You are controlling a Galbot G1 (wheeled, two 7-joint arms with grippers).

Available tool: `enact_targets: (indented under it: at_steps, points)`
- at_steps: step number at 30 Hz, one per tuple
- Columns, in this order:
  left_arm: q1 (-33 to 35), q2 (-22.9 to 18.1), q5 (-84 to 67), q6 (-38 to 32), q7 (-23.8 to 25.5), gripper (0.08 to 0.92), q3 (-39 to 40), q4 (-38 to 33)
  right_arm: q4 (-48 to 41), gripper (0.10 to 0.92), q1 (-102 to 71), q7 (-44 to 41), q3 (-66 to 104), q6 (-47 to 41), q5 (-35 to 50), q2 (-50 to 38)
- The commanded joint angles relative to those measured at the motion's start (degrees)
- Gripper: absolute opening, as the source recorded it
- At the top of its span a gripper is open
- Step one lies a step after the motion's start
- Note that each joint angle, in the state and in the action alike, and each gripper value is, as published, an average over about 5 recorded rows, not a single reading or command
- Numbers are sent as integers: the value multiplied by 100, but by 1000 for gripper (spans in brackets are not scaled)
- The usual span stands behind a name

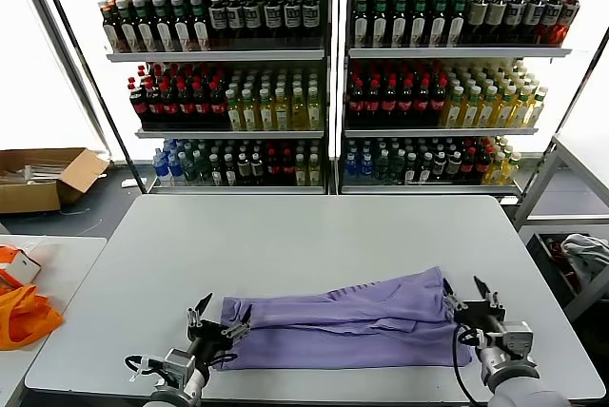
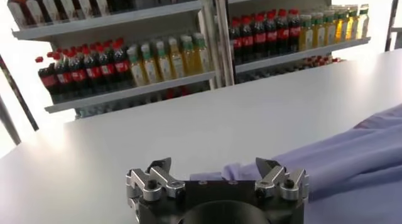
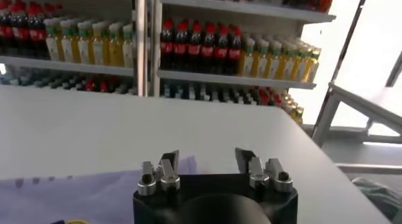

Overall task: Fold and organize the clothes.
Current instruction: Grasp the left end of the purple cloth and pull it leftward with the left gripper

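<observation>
The lavender shirt's far end lies by my right gripper, so I should pinch the shirt's closest end (image 1: 232, 307) with my left gripper and pull it nearer before folding.
One lavender shirt (image 1: 352, 321) lies folded into a long band across the near part of the white table (image 1: 304, 236); dark print shows along its upper fold. My left gripper (image 1: 220, 313) hovers at the shirt's left end, open, gripping nothing. In the left wrist view the left gripper (image 2: 213, 164) has the cloth's edge (image 2: 352, 150) just beyond its fingertips. My right gripper (image 1: 463, 287) stands at the shirt's right end, also open and holding nothing. From the right wrist, the right gripper (image 3: 207, 156) points over bare table with the purple cloth (image 3: 75, 194) off to one side.
Tall shelves of bottled drinks (image 1: 328, 74) stand behind the table. A cardboard box (image 1: 43, 179) sits on the floor at left, and an orange bag (image 1: 24, 317) lies on a side table. A metal rack holding grey cloth (image 1: 582, 255) stands at right.
</observation>
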Motion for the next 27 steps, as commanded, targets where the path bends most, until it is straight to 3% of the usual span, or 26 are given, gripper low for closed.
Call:
enact_targets:
  at_steps: [1,5,17,27]
  points:
    - [45,-282,-323,183,-231,823,-70,-48,231,772,100,82,304,31,234,-35]
    - [75,-381,-639,279,-342,823,-80,51,185,818,131,100,240,55,240,-43]
    - [212,-511,-819,331,-334,806,-80,162,171,823,166,133,157,104,270,-89]
    - [306,-525,-855,410,-207,525,-52,125,159,823,197,149,175,116,338,-119]
